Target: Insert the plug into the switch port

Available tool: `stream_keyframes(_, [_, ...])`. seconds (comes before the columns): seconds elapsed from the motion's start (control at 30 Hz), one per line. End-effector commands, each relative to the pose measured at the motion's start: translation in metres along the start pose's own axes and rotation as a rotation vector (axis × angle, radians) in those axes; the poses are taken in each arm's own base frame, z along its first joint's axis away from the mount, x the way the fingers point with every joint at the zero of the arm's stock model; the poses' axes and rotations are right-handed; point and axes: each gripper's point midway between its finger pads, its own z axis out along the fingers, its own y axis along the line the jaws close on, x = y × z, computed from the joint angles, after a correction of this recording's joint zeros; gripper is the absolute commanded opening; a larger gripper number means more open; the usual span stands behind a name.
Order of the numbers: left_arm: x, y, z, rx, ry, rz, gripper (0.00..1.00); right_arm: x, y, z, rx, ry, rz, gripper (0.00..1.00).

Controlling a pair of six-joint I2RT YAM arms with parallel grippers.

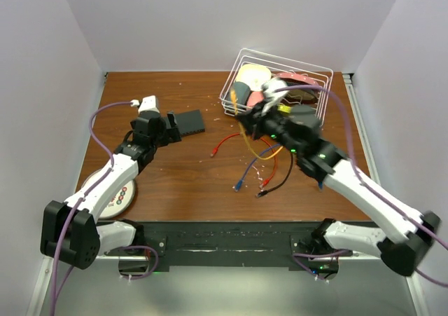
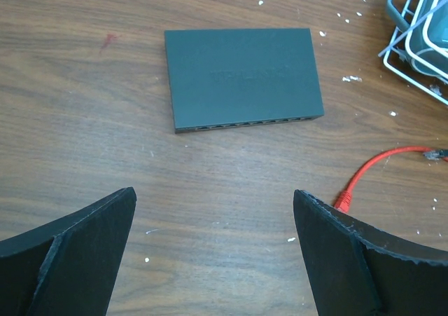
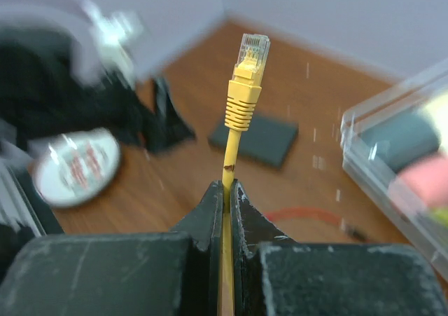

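Note:
I am holding the yellow cable well behind its plug with my right gripper, so my left gripper will take the plug's clear tip [image 3: 253, 49] before my right one opens to regrip.
The switch [image 1: 190, 122] is a flat matte-black box lying on the wooden table, with its row of sockets [image 2: 248, 125] on the long edge facing my left wrist camera. My left gripper [image 2: 213, 211] is open and empty, a little short of the switch and well above the table. My right gripper [image 3: 226, 190] is shut on a yellow cable [image 3: 228, 155], held in the air right of the switch. Its clear-tipped yellow plug [image 3: 252, 50] sticks out beyond the fingertips, aimed roughly toward the switch [image 3: 255, 137]. In the top view the right gripper [image 1: 243, 123] is beside the basket.
A white wire dish basket [image 1: 280, 85] with dishes stands at the back right. Red [image 1: 225, 144], blue [image 1: 248, 169] and black cables lie loose mid-table; the red one [image 2: 371, 165] reaches near my left gripper's right finger. A round disc [image 1: 115, 190] lies front left.

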Motion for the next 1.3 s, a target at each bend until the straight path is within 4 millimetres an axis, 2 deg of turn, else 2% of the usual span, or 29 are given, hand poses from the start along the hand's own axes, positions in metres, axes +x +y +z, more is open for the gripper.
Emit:
stream_keyframes(0.0, [-0.015,-0.019,-0.004,0.088,-0.034,0.010,1.00,0.103,-0.019,0.018,0.031,0.266,-0.003,0.00])
stream_keyframes(0.07, [-0.019,-0.029,-0.006,0.142,-0.048,0.011,1.00,0.127,-0.022,0.026,0.030,0.319,-0.005,0.00])
stream_keyframes(0.1, [-0.016,-0.039,-0.010,0.207,-0.040,0.013,1.00,0.134,-0.018,0.028,0.001,0.335,-0.006,0.00])
stream_keyframes(0.17, [-0.024,-0.056,-0.015,0.301,-0.077,-0.001,1.00,0.152,-0.014,0.035,-0.048,0.376,-0.026,0.00])
stream_keyframes(0.2, [-0.019,-0.066,-0.021,0.373,-0.065,-0.004,1.00,0.156,-0.008,0.036,-0.089,0.388,-0.028,0.00])
stream_keyframes(0.23, [-0.031,-0.076,-0.026,0.430,-0.118,-0.019,1.00,0.161,-0.006,0.038,-0.111,0.397,-0.038,0.00])
stream_keyframes(0.27, [-0.033,-0.082,-0.030,0.465,-0.124,-0.043,1.00,0.169,-0.006,0.040,-0.124,0.416,-0.038,0.00])
stream_keyframes(0.43, [-0.043,-0.118,-0.061,0.715,-0.172,-0.071,0.98,0.176,0.009,0.041,-0.218,0.419,-0.028,0.00])
stream_keyframes(0.63, [-0.042,-0.148,-0.082,0.933,-0.148,-0.062,0.92,0.165,0.020,0.046,-0.274,0.372,-0.005,0.00])
stream_keyframes(0.73, [-0.039,-0.156,-0.088,0.996,-0.123,-0.053,0.89,0.160,0.025,0.046,-0.298,0.360,-0.002,0.00])
stream_keyframes(1.03, [-0.030,-0.160,-0.087,1.026,-0.082,-0.041,0.76,0.148,0.026,0.041,-0.289,0.331,0.006,0.00])
stream_keyframes(1.13, [-0.031,-0.156,-0.083,0.984,-0.077,-0.054,0.78,0.143,0.012,0.043,-0.193,0.320,0.014,0.00])
stream_keyframes(1.17, [-0.040,-0.153,-0.079,0.940,-0.099,-0.069,0.79,0.142,0.007,0.044,-0.161,0.324,0.013,0.00])
stream_keyframes(1.23, [-0.037,-0.146,-0.070,0.861,-0.062,-0.078,0.82,0.140,-0.005,0.047,-0.083,0.328,0.012,0.00])
stream_keyframes(1.27, [-0.048,-0.144,-0.066,0.810,-0.085,-0.084,0.83,0.144,-0.009,0.046,-0.058,0.350,0.012,0.00])
